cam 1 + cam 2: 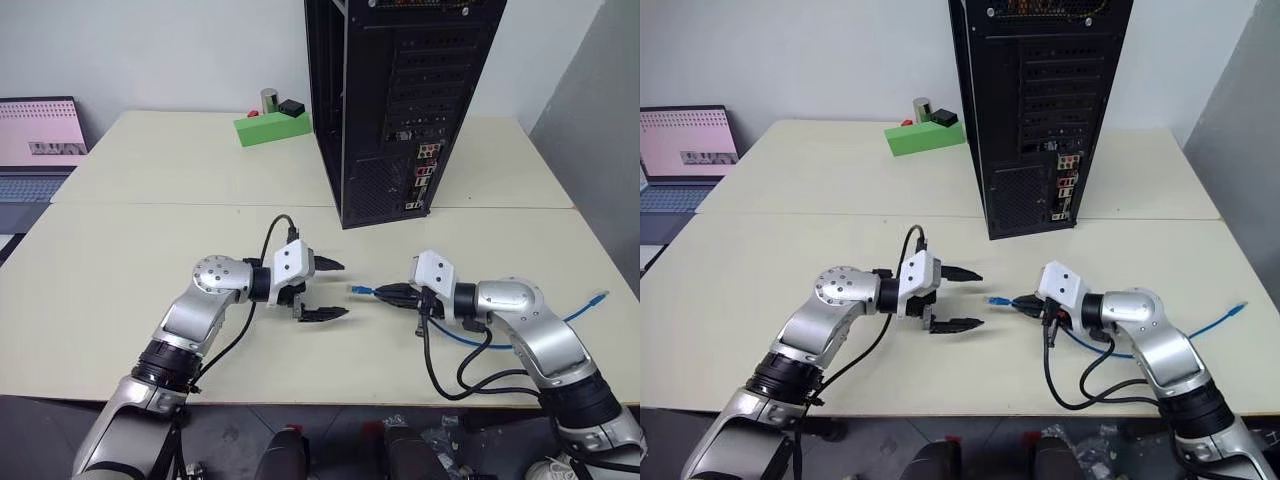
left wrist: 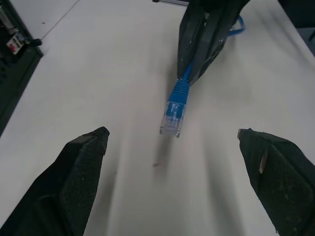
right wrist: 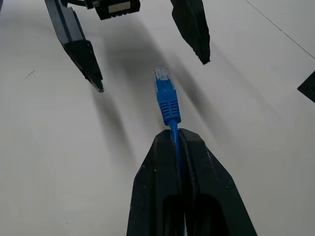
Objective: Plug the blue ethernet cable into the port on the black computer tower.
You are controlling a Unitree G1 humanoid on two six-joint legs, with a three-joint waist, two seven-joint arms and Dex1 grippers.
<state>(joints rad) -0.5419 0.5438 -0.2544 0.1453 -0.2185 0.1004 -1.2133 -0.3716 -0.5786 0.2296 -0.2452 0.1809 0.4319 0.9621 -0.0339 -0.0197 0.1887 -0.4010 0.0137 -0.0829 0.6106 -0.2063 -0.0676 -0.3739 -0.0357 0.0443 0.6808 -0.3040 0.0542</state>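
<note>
The plug's blue boot has my right gripper pinching the cable behind it, so my left gripper will hold the clear plug steady while my right gripper takes the boot [image 3: 169, 106].
The black computer tower [image 1: 400, 100] stands upright at the back of the table, its rear panel with small ports [image 1: 424, 176] facing me. My right gripper [image 1: 386, 293] is shut on the blue ethernet cable [image 3: 168, 101] just behind its clear plug [image 2: 172, 118], which sticks out past the fingertips above the table. The rest of the cable trails behind the right arm to a second plug [image 1: 599, 297] lying on the table. My left gripper [image 1: 342, 290] is open and faces the plug from the other side, a short gap away, with nothing between its fingers [image 2: 81, 167].
A green box [image 1: 272, 127] with a metal cylinder and a small black item sits at the back, left of the tower. A laptop [image 1: 40, 140] stands at the far left. Black arm cables [image 1: 445, 375] loop near the table's front edge.
</note>
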